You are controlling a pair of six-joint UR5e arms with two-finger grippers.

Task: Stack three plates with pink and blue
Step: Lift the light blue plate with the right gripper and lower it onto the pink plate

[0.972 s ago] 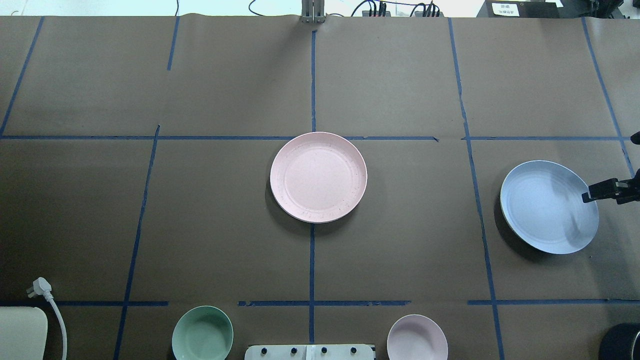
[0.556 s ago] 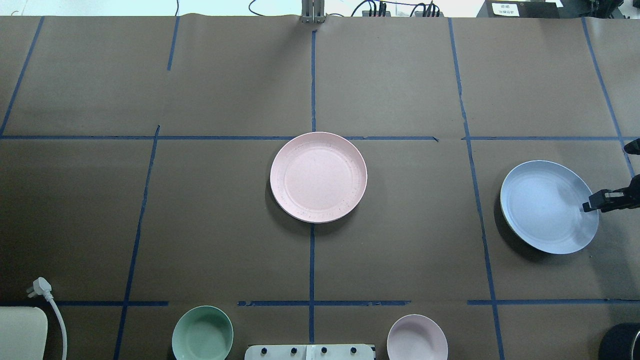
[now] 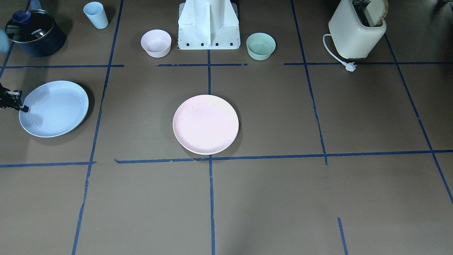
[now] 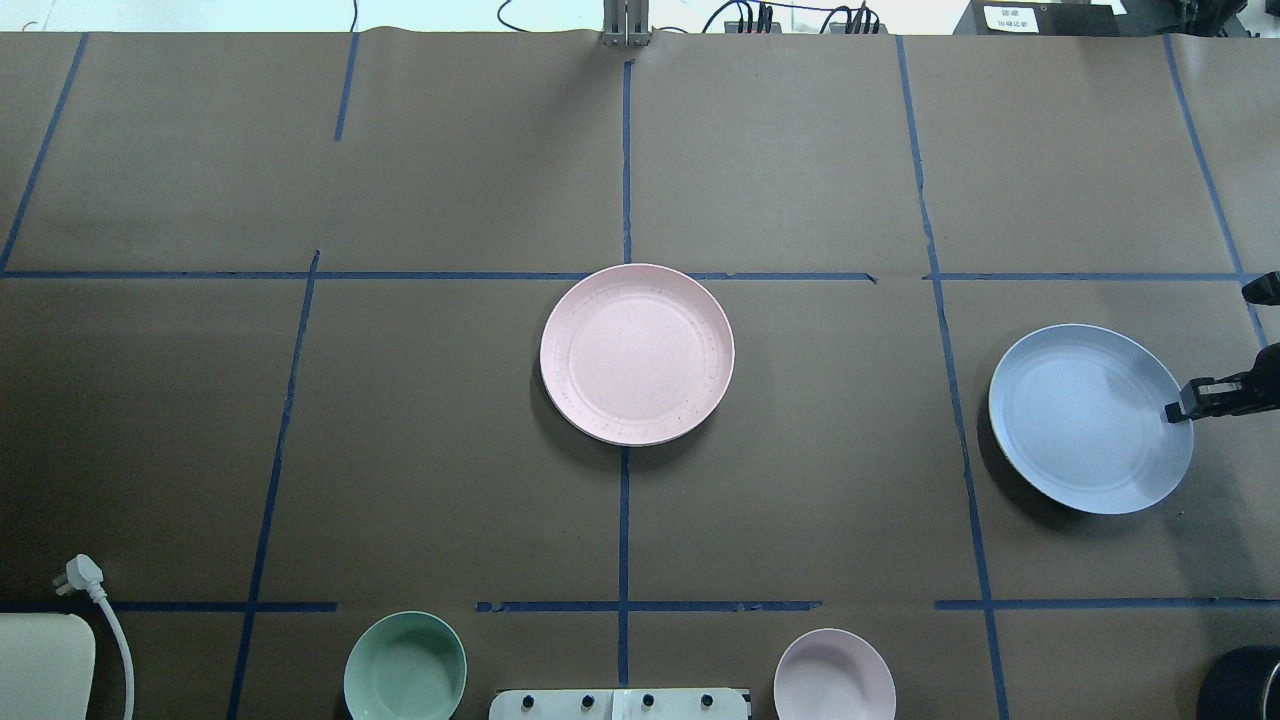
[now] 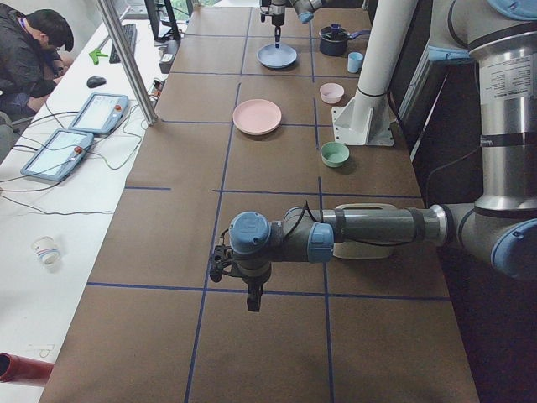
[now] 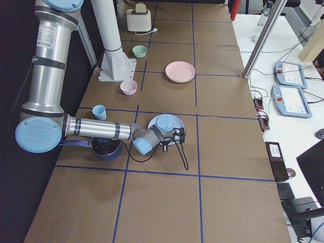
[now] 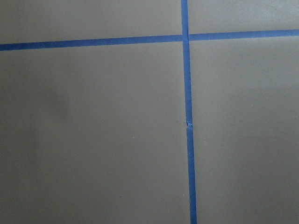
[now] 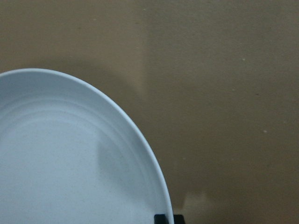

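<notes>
I will set the light blue plate, now held by its rim, down with my right gripper on the pale pink plate at the table's middle (image 3: 206, 124).
The pale pink plate (image 4: 637, 354) lies at the table's middle. The light blue plate (image 4: 1090, 418) is at the robot's right, just lifted off the table, with a shadow beneath it. My right gripper (image 4: 1172, 411) is shut on its outer rim. The right wrist view shows a fingertip (image 8: 163, 218) on the rim of the blue plate (image 8: 70, 163). My left gripper (image 5: 252, 302) hangs over bare table far to the left. It shows only in the exterior left view, so I cannot tell whether it is open or shut.
A small pink bowl (image 4: 834, 675) and a mint-green bowl (image 4: 405, 665) stand beside the robot base (image 3: 208, 24). A light blue cup (image 3: 96, 15) and a dark pot (image 3: 34, 32) are near the blue plate. A toaster (image 3: 356, 33) with a loose plug stands at the robot's left.
The blue plate has shifted slightly toward the table's middle, with the right gripper on its rim. The pink plate has not moved.
</notes>
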